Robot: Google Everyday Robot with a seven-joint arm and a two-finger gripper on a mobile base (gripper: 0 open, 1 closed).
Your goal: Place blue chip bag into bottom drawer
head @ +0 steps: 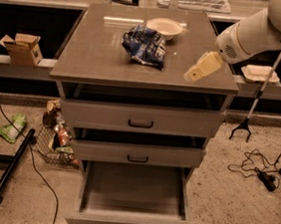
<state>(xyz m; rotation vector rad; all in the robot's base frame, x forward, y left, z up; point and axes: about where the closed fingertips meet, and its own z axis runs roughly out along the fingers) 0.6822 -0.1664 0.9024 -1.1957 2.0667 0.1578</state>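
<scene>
Next, my gripper will go to the blue chip bag's side (159, 51) facing the white arm, in front of the cream bowl, and close there.
The blue chip bag (145, 45) lies crumpled on the grey cabinet top (96, 54), just in front of a cream bowl (164, 27). The bottom drawer (134, 198) is pulled out, and its grey tray holds nothing. My gripper (193, 75) hangs over the right part of the cabinet top, to the right of the bag and apart from it, with nothing in it. The white arm reaches in from the upper right.
The two upper drawers (140, 120) are slightly ajar. A cardboard box (23, 47) sits on a ledge at left. A wire basket of packets (57, 140), a green packet (11, 126) and cables lie on the floor. A grabber tool (254, 103) leans at right.
</scene>
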